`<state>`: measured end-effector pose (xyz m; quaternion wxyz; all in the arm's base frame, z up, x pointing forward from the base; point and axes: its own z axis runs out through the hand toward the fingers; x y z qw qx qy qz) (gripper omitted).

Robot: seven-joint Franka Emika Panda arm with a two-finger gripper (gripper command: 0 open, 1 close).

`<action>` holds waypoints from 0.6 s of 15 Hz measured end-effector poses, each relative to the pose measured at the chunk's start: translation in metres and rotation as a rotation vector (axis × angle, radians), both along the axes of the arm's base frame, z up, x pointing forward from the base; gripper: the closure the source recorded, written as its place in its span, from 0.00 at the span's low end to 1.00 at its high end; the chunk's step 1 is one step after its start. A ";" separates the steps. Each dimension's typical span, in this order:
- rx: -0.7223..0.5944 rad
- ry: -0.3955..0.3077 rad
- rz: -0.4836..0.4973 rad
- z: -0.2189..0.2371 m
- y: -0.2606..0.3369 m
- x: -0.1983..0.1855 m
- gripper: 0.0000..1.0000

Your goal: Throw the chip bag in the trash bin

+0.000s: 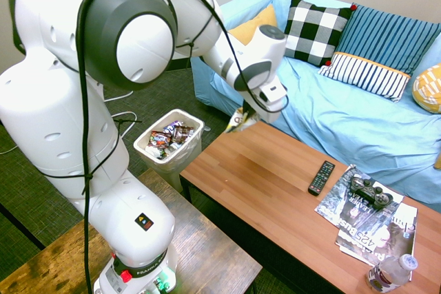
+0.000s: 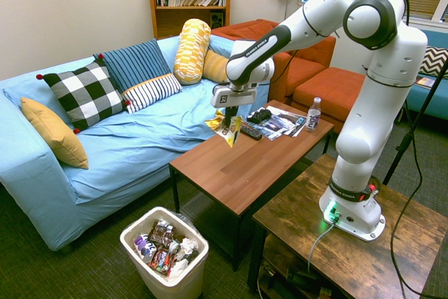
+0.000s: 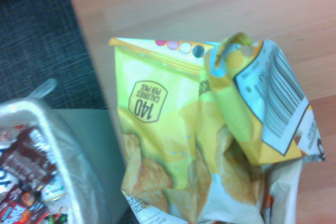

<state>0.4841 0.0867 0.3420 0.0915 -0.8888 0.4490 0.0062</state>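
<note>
Next, I let go of the chip bag with my gripper inside the white trash bin [image 2: 175,233] [image 3: 50,190], next to the brown wrapper. The chip bag still hangs above the table's end.
The chip bag [image 2: 227,128], yellow and white and crumpled, hangs above the left end of the wooden coffee table [image 2: 245,166]. My gripper [image 2: 229,112] is shut on its top. From the other side the chip bag [image 1: 240,120] shows just below the gripper [image 1: 252,111]. The chip bag [image 3: 199,140] fills the wrist view, with the table edge behind it. On the floor beside that end of the table stands the white trash bin [image 2: 133,234], holding several wrappers. The trash bin [image 1: 142,144] lies below and to one side of the bag, and its rim [image 3: 50,116] shows in the wrist view.
A remote [image 1: 321,177], magazines [image 1: 375,228], a game controller [image 1: 369,190] and a water bottle [image 1: 391,273] lie at the table's other end. A blue sofa [image 2: 119,138] with cushions runs behind the table. A darker wooden side table [image 2: 329,243] bears the arm.
</note>
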 end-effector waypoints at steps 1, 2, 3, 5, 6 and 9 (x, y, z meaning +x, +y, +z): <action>-0.015 -0.006 0.031 0.004 0.035 0.000 1.00; -0.034 -0.012 0.064 0.005 0.071 0.003 1.00; -0.053 -0.016 0.093 0.003 0.107 0.006 1.00; -0.080 -0.016 0.148 -0.011 0.179 0.011 1.00; -0.092 -0.014 0.172 -0.021 0.209 0.013 1.00; -0.120 0.014 0.244 -0.059 0.291 0.009 1.00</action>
